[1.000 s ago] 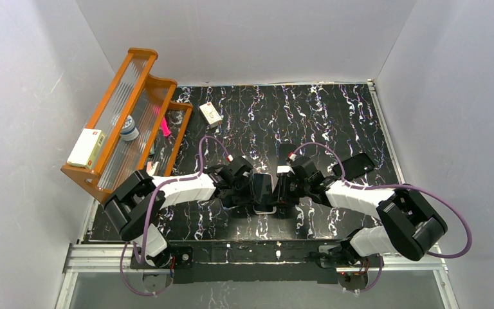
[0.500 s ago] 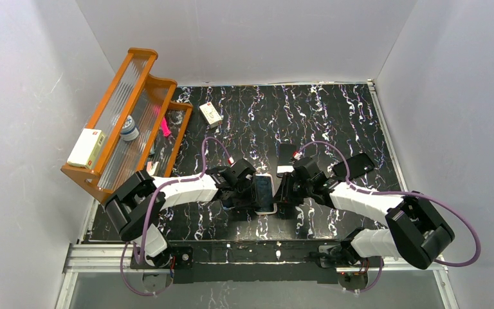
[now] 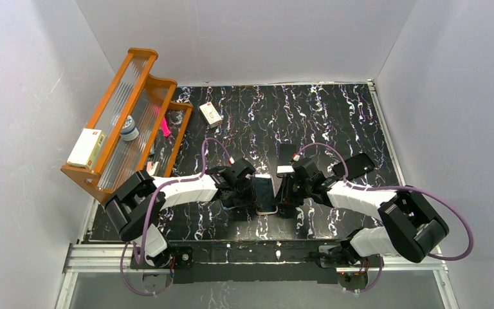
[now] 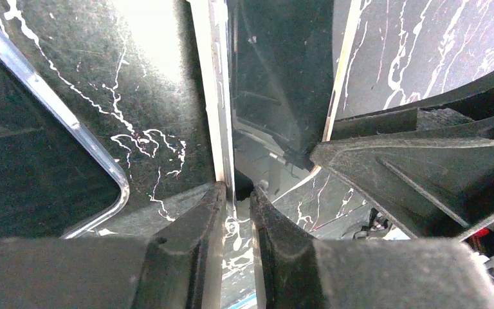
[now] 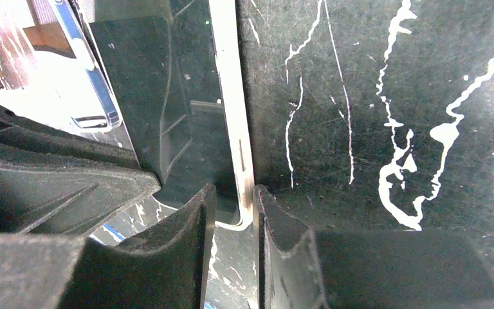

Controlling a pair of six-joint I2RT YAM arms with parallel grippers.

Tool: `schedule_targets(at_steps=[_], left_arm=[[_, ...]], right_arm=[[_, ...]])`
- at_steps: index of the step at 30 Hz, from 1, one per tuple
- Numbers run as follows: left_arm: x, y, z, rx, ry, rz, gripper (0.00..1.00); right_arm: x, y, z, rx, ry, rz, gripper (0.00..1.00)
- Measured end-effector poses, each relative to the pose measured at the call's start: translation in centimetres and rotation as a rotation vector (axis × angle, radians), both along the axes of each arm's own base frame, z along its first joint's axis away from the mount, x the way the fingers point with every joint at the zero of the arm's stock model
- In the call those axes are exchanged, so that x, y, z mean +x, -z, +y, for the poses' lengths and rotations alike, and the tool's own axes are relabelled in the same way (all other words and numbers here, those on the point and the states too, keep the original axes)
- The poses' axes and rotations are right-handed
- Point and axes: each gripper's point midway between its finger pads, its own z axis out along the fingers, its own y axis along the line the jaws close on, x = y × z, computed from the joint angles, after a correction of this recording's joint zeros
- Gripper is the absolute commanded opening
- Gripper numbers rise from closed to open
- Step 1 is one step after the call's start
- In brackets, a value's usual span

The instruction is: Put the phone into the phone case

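I hold the phone's edge near its near corner, so my left gripper needs to open and grip nearer the middle of that edge (image 4: 226, 84) before lifting.
The phone (image 3: 265, 192), silver-edged with a glossy dark face, is held between my two grippers at the near middle of the black marbled table. My left gripper (image 3: 249, 188) is shut on its left edge, which runs between my fingertips in the left wrist view (image 4: 237, 190). My right gripper (image 3: 282, 192) is shut on its right edge near a corner (image 5: 235, 193). Another dark phone lies on the table just left of the phone. Its rim also shows in the right wrist view (image 5: 96, 84). In the top view my left gripper mostly hides it.
An orange wooden rack (image 3: 128, 122) stands at the far left and holds a white box (image 3: 85, 148) and a small jar (image 3: 128, 127). A small white box (image 3: 211, 114) lies to the right of it on the table. A black flat rectangle (image 3: 287, 153) lies just behind my right gripper.
The phone's face is still dark and glossy. My right wrist has shifted slightly, uncovering the black rectangle behind it. Both grippers stay on the phone.
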Motion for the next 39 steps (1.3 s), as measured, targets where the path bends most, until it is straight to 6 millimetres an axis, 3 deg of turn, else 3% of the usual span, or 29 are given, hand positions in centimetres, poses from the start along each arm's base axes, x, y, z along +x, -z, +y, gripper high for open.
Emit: schedule_targets(at_steps=[7, 18, 21, 25, 29, 39], left_arm=[[-0.2, 0.2, -0.1, -0.019, -0.026, 0.025, 0.07], [0.2, -0.5, 0.8, -0.050, -0.071, 0.027, 0.33], [1.9, -2.0, 1.8, -0.094, -0.122, 0.005, 0.36], [4.5, -3.5, 3.1, -0.130, -0.171, -0.046, 0.36], [4.9, -3.4, 3.1, -0.142, -0.161, -0.046, 0.36], [4.9, -0.3, 2.1, -0.132, -0.120, 0.011, 0.29]], right_arm=[[0.0, 0.0, 0.1, 0.045, 0.011, 0.012, 0.33], [0.2, -0.5, 0.0, 0.073, 0.041, 0.000, 0.38], [0.8, -1.3, 0.0, 0.095, 0.053, -0.033, 0.41], [1.9, -1.8, -0.2, 0.106, 0.069, -0.065, 0.44], [3.0, -1.5, -0.2, 0.097, 0.079, -0.060, 0.52], [4.0, -1.4, 1.0, 0.148, 0.068, -0.043, 0.60]])
